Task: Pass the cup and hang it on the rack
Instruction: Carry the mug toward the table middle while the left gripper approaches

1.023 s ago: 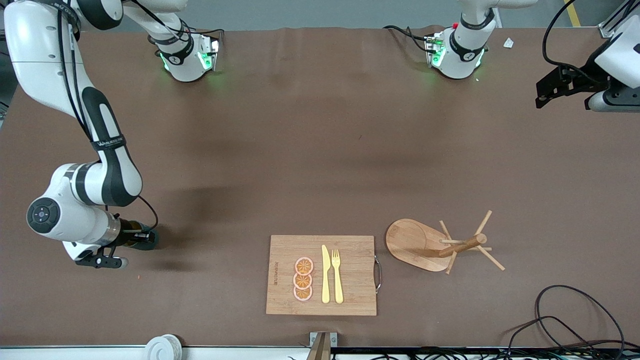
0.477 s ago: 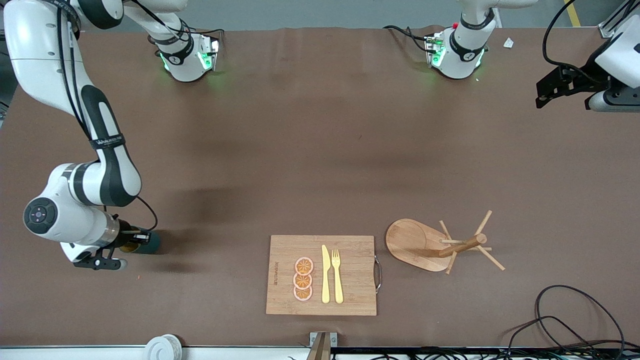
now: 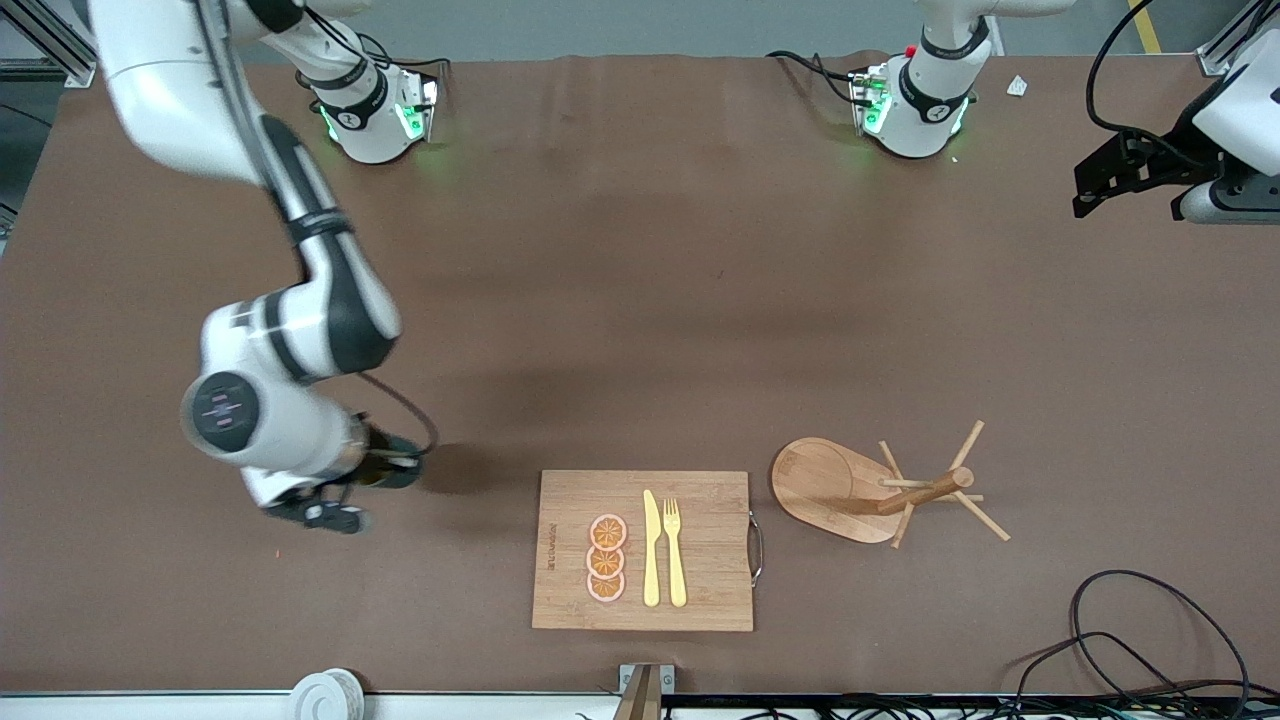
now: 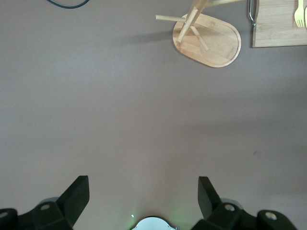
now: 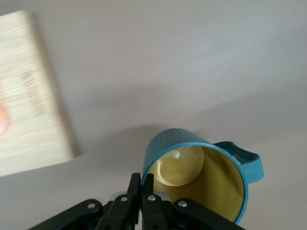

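I should use my right gripper to set the cup down on the bare table [image 3: 717, 377] beyond the cutting board's corner nearest the rack.
My right gripper [image 3: 385, 470] is shut on the rim of the cup [image 5: 201, 175], a dark teal mug with a mustard-yellow inside and a small side handle. One finger [image 5: 149, 184] is inside the rim and the other outside. It holds the cup in the air over the table beside the cutting board, at the right arm's end. In the front view the cup [image 3: 398, 473] is mostly hidden by the wrist. The rack [image 3: 905, 490], a light wooden mug tree with an oval base, stands beside the board toward the left arm's end; the left wrist view shows the rack [image 4: 208, 36] too. My left gripper [image 4: 143, 196] is open and empty, waiting high at the left arm's end.
A wooden cutting board [image 3: 560, 545] lies near the front edge with three orange slices [image 3: 606, 558], a yellow knife [image 3: 651, 550] and fork [image 3: 674, 550]. Black cables [image 3: 1150, 640] lie at the front corner by the left arm's end.
My right arm has swung with the cup toward the cutting board and the table's middle. The left arm has not moved.
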Robot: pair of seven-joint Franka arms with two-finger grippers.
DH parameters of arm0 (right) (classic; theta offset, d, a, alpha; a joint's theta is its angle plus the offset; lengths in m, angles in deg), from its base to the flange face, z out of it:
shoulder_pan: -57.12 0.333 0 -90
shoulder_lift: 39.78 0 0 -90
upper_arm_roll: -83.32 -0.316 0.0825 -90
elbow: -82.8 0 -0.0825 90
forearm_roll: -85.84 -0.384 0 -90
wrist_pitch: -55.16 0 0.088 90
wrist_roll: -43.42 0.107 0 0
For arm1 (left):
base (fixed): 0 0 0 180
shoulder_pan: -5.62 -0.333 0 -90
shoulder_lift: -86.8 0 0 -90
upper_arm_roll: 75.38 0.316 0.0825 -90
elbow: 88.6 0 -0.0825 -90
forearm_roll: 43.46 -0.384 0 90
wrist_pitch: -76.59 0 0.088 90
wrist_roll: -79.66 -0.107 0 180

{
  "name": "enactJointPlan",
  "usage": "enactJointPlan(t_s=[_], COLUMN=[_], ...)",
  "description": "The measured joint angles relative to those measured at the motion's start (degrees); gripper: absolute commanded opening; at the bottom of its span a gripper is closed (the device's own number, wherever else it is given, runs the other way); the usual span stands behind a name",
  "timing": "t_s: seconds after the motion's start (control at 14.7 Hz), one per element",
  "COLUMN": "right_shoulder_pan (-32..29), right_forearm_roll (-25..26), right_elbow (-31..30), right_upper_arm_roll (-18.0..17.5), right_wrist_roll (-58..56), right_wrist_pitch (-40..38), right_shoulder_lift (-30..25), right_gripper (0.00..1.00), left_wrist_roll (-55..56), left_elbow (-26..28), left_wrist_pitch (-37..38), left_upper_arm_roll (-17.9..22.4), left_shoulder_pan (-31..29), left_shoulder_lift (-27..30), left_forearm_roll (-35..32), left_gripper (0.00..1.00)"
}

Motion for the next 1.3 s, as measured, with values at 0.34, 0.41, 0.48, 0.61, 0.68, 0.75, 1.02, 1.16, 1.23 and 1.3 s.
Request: enactJointPlan(t_s=[0.34,0.41,0.48,0.61,0.68,0.75,1.02,1.16,1.23,1.3], right_shoulder_pan=[15.3,18.1,20.7,25.3,27.2,28.6,29.9,29.7,29.7,29.6], right_forearm_roll=[-0.3,-1.7,-3.6,-5.8,-6.0,-6.1,-6.3,-6.3,-6.3,-6.3], right_elbow=[0.9,0.9,1.0,3.2,5.3,7.7,13.4,14.0,14.6,15.3], right_upper_arm_roll=[0.0,0.0,0.0,0.1,0.2,0.2,1.0,1.5,2.0,2.6], right_wrist_roll=[14.7,16.0,16.9,18.5,20.1,21.5,23.7,24.2,24.4,24.5], right_wrist_pitch=[7.0,10.2,13.6,18.0,18.9,19.2,17.9,17.3,15.9,13.9], right_shoulder_lift=[1.2,2.4,4.0,8.1,10.5,12.7,16.0,16.2,16.1,16.0], right_gripper=[0.00,0.00,0.00,0.00,0.00,0.01,0.75,1.00,1.00,1.00], left_wrist_roll=[0.0,0.0,0.0,0.0,0.0,0.0,0.0,0.7,2.1,4.4], left_elbow=[0.0,0.1,0.1,0.1,0.1,0.1,0.1,0.1,0.1,0.1], left_wrist_pitch=[-3.0,-3.4,-4.0,-5.6,-6.6,-7.6,-10.2,-10.3,-10.3,-10.3], left_upper_arm_roll=[-0.1,-0.1,-0.2,-0.2,-0.2,-0.2,-0.5,-0.5,-0.5,-0.5], left_shoulder_pan=[0.1,0.2,0.2,0.2,0.2,0.3,1.1,1.4,1.7,2.3], left_shoulder_lift=[-2.7,-3.4,-4.1,-5.6,-6.5,-7.3,-10.1,-10.7,-10.9,-11.0], left_forearm_roll=[0.2,0.4,0.5,0.5,0.5,0.6,0.6,0.6,0.6,0.6], left_gripper=[1.00,1.00,1.00,1.00,1.00,1.00,1.00,1.00,1.00,1.00])
